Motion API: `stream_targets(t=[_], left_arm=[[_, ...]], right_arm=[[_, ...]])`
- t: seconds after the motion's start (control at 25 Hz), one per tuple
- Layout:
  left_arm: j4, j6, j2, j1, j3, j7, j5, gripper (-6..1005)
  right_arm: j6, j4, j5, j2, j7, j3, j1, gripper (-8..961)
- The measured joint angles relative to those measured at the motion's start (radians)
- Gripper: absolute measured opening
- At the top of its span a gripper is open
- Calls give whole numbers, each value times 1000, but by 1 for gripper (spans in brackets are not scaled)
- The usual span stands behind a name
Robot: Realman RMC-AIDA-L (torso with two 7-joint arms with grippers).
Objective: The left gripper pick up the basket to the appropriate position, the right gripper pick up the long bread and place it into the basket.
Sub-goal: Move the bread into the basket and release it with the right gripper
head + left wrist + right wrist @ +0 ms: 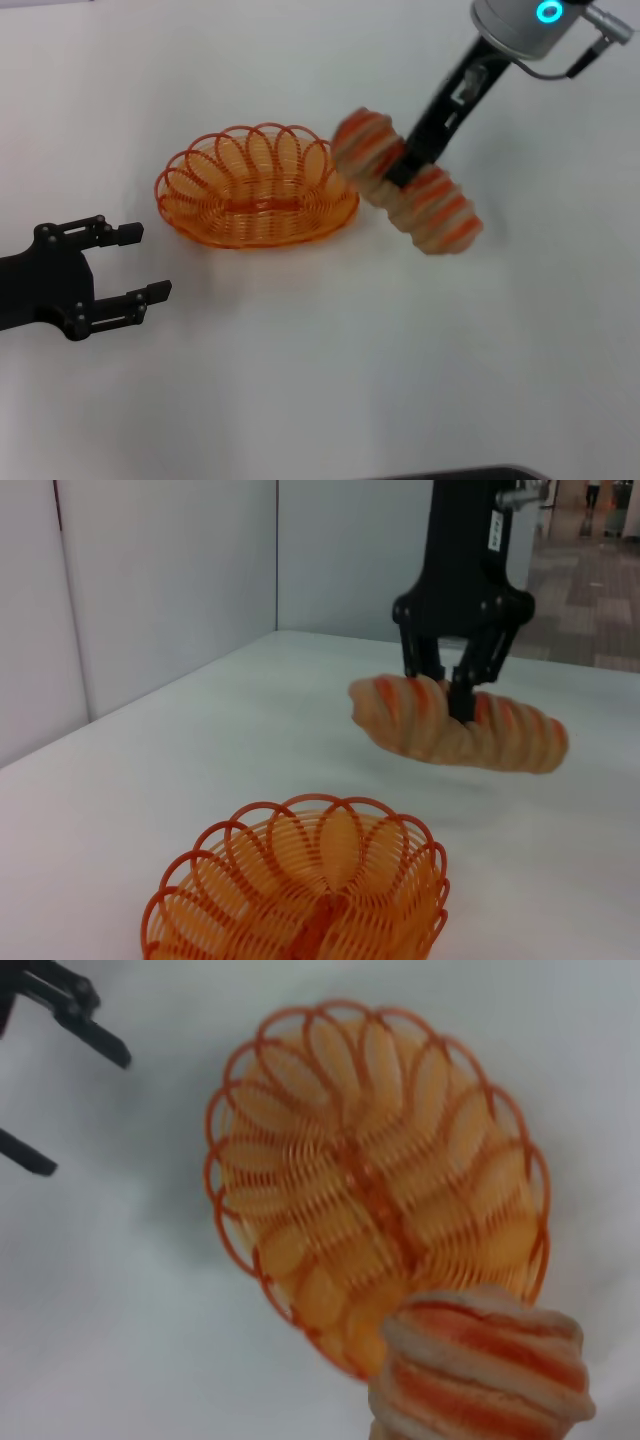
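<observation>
The long bread will go from my right gripper down in the basket (232,196) (355,1157), toward the end of the basket that is by my left gripper.
The orange wire basket (258,190) stands empty on the white table; it also shows in the left wrist view (300,890) and the right wrist view (375,1205). My right gripper (397,170) is shut on the middle of the long bread (440,210) and holds it in the air just right of the basket, one end near the rim. The bread shows in the left wrist view (500,730) under the right gripper (450,685), and in the right wrist view (480,1370). My left gripper (140,265) is open and empty, left of the basket and apart from it.
The white table (320,380) spreads around the basket. A dark edge (470,474) shows at the front of the table. White walls (150,600) stand behind the table in the left wrist view.
</observation>
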Motion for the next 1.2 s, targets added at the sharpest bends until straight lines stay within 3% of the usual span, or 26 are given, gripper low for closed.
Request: stream_targets(t=[0.24,0.64,1.2], left_arm=[[-1,0,0,0,-1,-1,-1,725],[-1,1,0,1,-1,-2,-7,723],[-2,5,0,2,-27,-2,-12,724]], right_arm=[[70,-12,0,11,-81,-26,37,219],[262,-13,111,22,-182,-194,71,211],[315,-5,237,18,-248,-361,65,204]])
